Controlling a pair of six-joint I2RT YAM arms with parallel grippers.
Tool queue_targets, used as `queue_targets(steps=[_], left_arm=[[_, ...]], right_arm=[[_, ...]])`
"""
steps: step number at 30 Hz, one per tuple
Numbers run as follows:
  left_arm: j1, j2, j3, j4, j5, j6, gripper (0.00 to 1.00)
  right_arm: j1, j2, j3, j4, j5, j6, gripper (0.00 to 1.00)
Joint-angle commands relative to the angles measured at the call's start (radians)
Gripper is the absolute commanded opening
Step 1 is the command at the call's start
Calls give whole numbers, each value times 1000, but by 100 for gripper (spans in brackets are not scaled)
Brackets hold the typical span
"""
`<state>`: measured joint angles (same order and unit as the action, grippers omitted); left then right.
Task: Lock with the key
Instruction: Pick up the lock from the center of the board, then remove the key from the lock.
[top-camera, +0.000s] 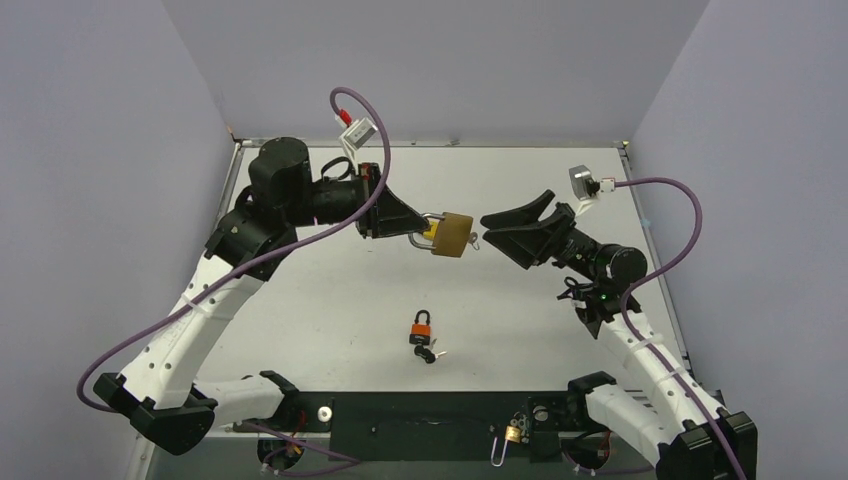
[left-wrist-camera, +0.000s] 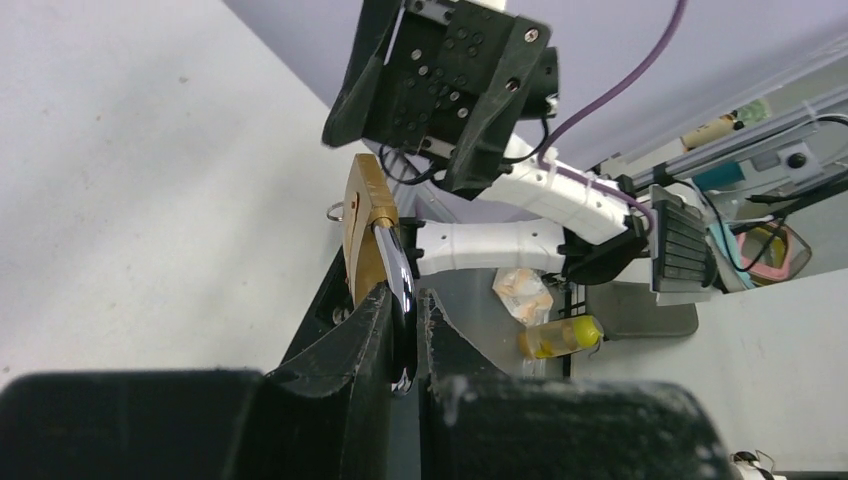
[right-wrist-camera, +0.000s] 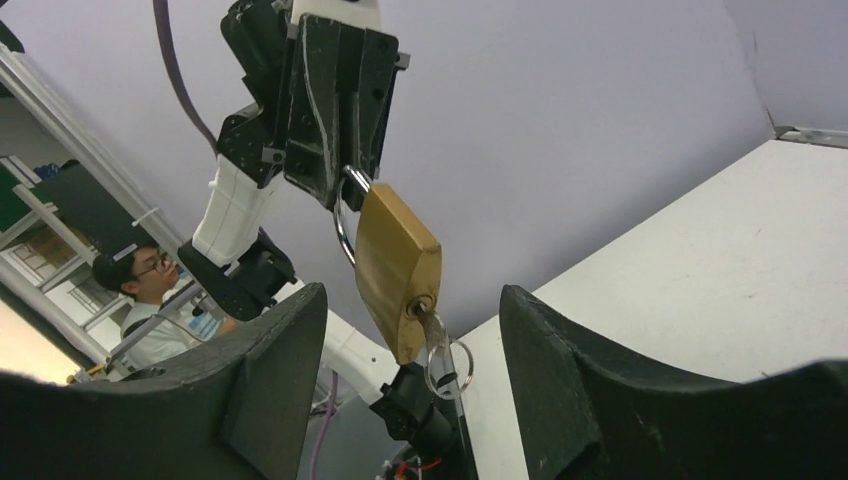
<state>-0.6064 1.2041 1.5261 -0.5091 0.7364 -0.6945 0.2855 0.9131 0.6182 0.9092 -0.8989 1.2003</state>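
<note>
My left gripper will release the brass padlock on the table (top-camera: 493, 284) between the orange padlock and my right gripper. The brass padlock now hangs above the table's middle.
A brass padlock (top-camera: 452, 233) hangs in the air above the table's middle. My left gripper (top-camera: 420, 232) is shut on its steel shackle (left-wrist-camera: 393, 272), which is pinched between the black fingers in the left wrist view, the brass body (left-wrist-camera: 364, 222) just beyond them. A silver key (right-wrist-camera: 432, 335) with a ring (right-wrist-camera: 450, 368) sits in the keyhole on the padlock's (right-wrist-camera: 398, 270) bottom face. My right gripper (top-camera: 494, 232) faces the padlock from the right and is open. In the right wrist view its fingers (right-wrist-camera: 285, 350) stand well apart on either side of the key, not touching it.
A small orange padlock with keys (top-camera: 423, 332) lies on the white table (top-camera: 330, 300) toward the near side. Another small padlock (top-camera: 510, 436) hangs at the base rail between the arms. Grey walls enclose the table on three sides.
</note>
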Motion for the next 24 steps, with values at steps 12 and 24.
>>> queue_targets(steps=[12, 24], left_arm=[[29, -34, -1, 346, 113, -169, 0], [74, -31, -29, 374, 131, -199, 0]], right_arm=[[85, -21, 86, -119, -15, -150, 39], [78, -41, 86, -205, 17, -202, 0]])
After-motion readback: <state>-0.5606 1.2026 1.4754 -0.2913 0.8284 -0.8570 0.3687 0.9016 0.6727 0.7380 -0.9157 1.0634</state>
